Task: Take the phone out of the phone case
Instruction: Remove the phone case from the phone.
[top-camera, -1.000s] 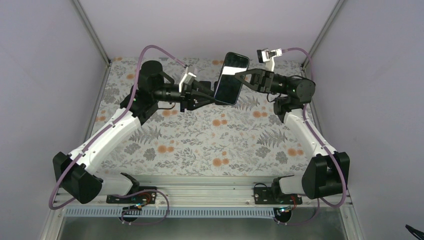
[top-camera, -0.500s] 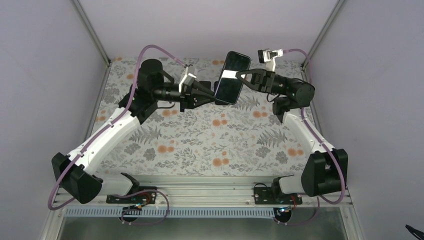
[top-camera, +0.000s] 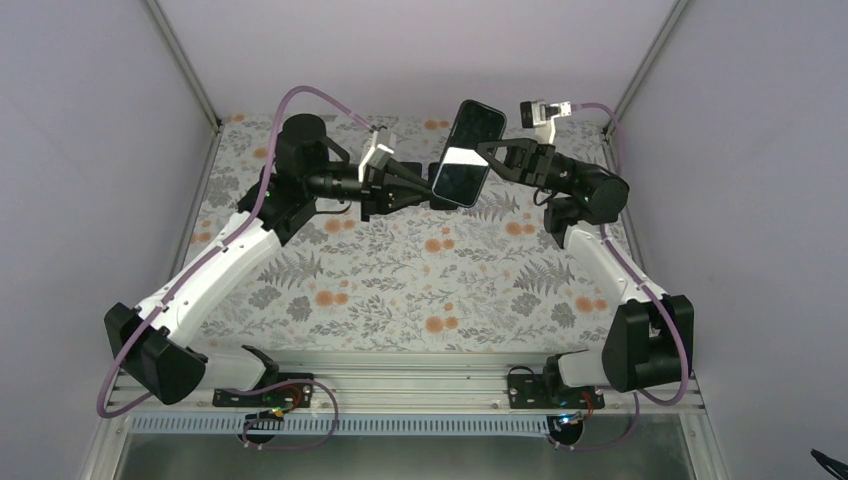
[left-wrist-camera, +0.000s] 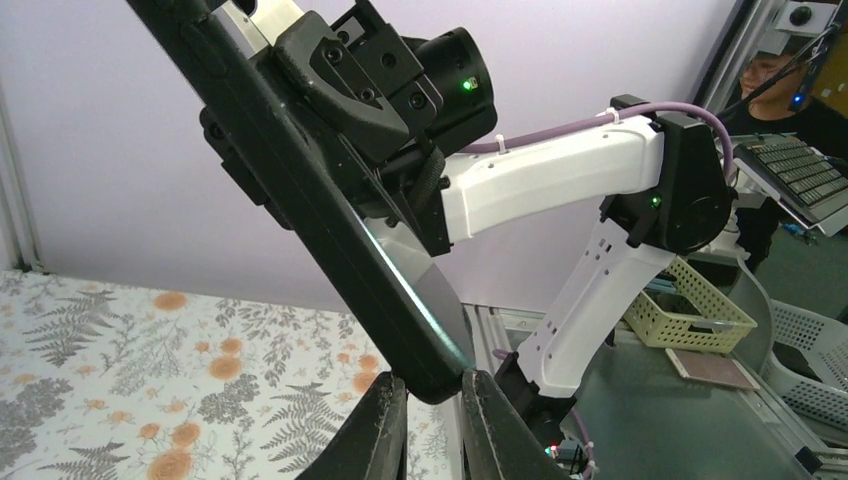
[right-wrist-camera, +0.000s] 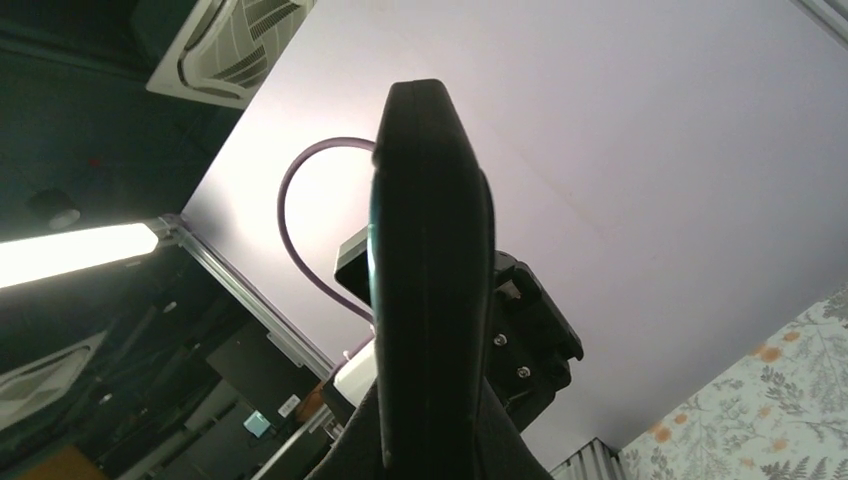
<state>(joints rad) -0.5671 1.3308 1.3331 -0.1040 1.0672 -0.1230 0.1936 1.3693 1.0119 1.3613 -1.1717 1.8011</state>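
Observation:
Next, my left gripper opens and takes the case by its facing long edge (top-camera: 450, 149), with the phone more upright, because it pinches only the bottom corner of the tilted case.
A teal phone in a black case (top-camera: 466, 152) is held in the air above the far middle of the table, tilted, its glossy screen facing the top camera. My left gripper (top-camera: 432, 194) is shut on the lower end of it; the left wrist view shows both fingers pinching that bottom corner (left-wrist-camera: 432, 385). My right gripper (top-camera: 484, 152) is shut on the right long edge. In the right wrist view the phone (right-wrist-camera: 430, 290) stands edge-on between the fingers. I cannot tell the case apart from the phone.
The table (top-camera: 400, 280) has a floral-print cover with purple walls round three sides. Both arms reach toward the far middle and meet there. A yellow basket (left-wrist-camera: 690, 305) shows beyond the table in the left wrist view.
The phone and both grippers have risen slightly and shifted a little right and toward the back. My left gripper has closed further on the phone; the right grip is unchanged.

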